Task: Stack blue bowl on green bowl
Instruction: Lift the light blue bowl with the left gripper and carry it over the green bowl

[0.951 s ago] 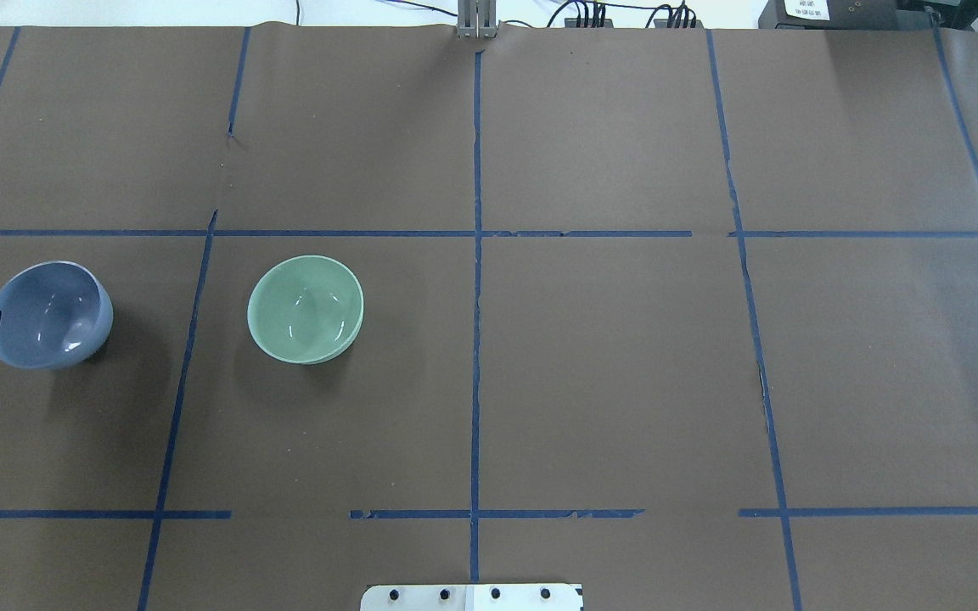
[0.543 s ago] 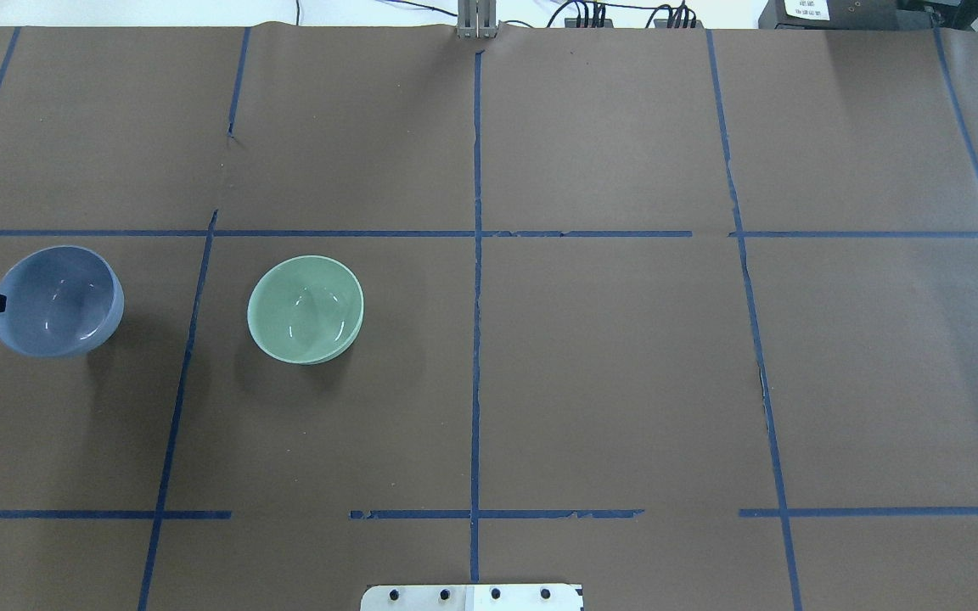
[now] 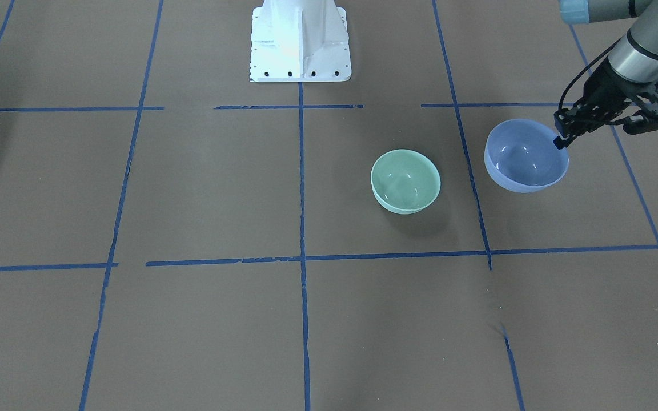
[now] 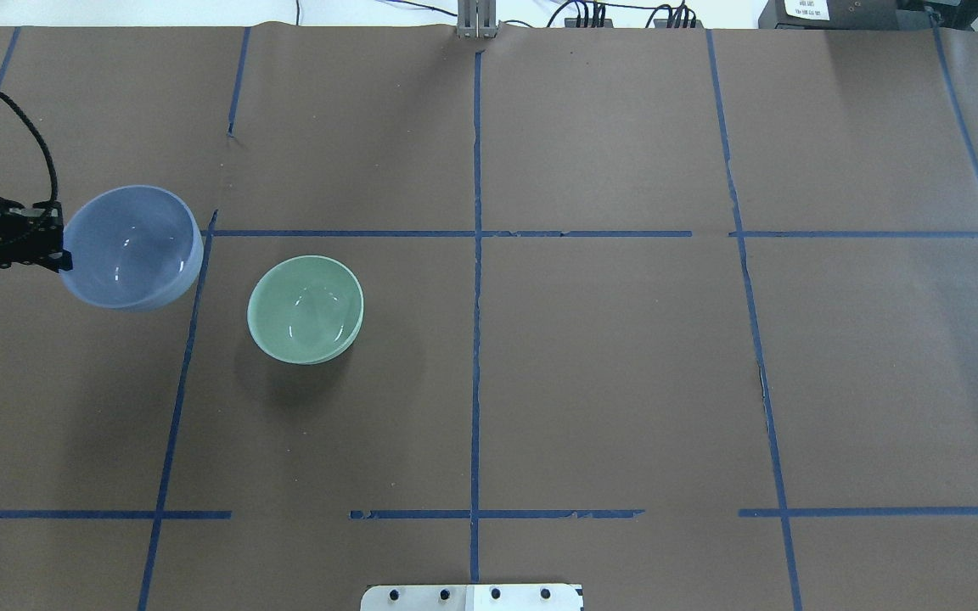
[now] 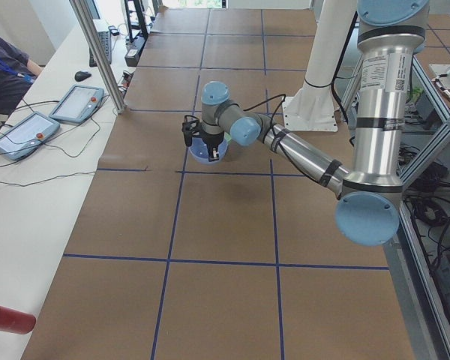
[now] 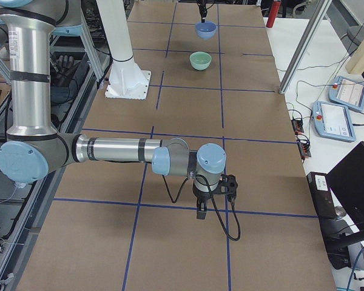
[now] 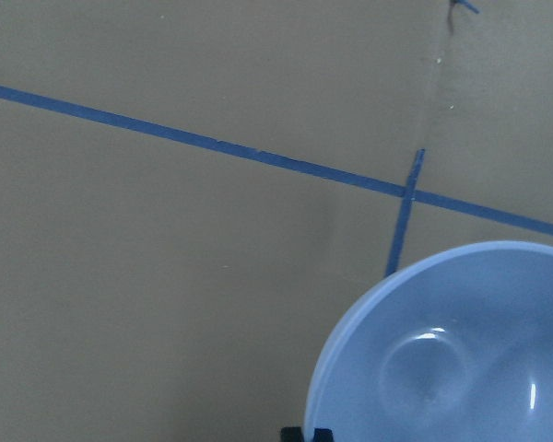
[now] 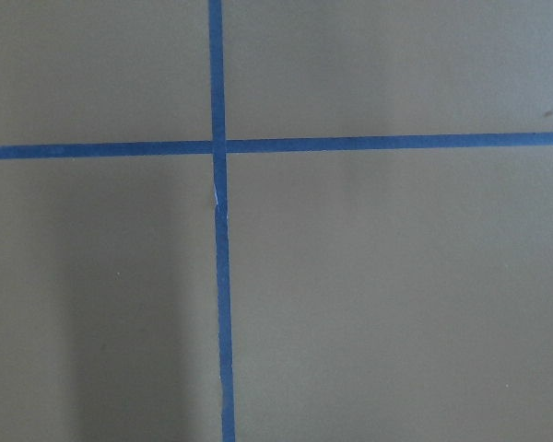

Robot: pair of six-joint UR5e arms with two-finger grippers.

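Next, my left gripper lets go of the blue bowl inside the green bowl's empty hollow (image 3: pixel 404 180), nested within the green bowl's rim.
The blue bowl (image 4: pixel 132 246) hangs above the table, a little to the left of and beyond the green bowl (image 4: pixel 306 310). My left gripper (image 4: pixel 64 259) is shut on the blue bowl's left rim. In the front-facing view the left gripper (image 3: pixel 560 142) pinches the rim of the blue bowl (image 3: pixel 526 157), and the green bowl (image 3: pixel 405 181) stands upright and empty on the paper. The left wrist view shows the blue bowl (image 7: pixel 461 359) from above. My right gripper (image 6: pixel 201 213) hovers well above the table far from both bowls. I cannot tell if it is open or shut.
Brown paper with a blue tape grid (image 4: pixel 476 255) covers the table. The white robot base (image 3: pixel 299 40) stands at the table's middle edge. A metal post (image 5: pixel 97 52), two tablets (image 5: pixel 76 103) and a red cylinder (image 5: pixel 7 319) sit along the side bench.
The blue bowl has risen off the table and moved right and away from the robot, toward the green bowl, held by the left gripper. The green bowl has not moved.
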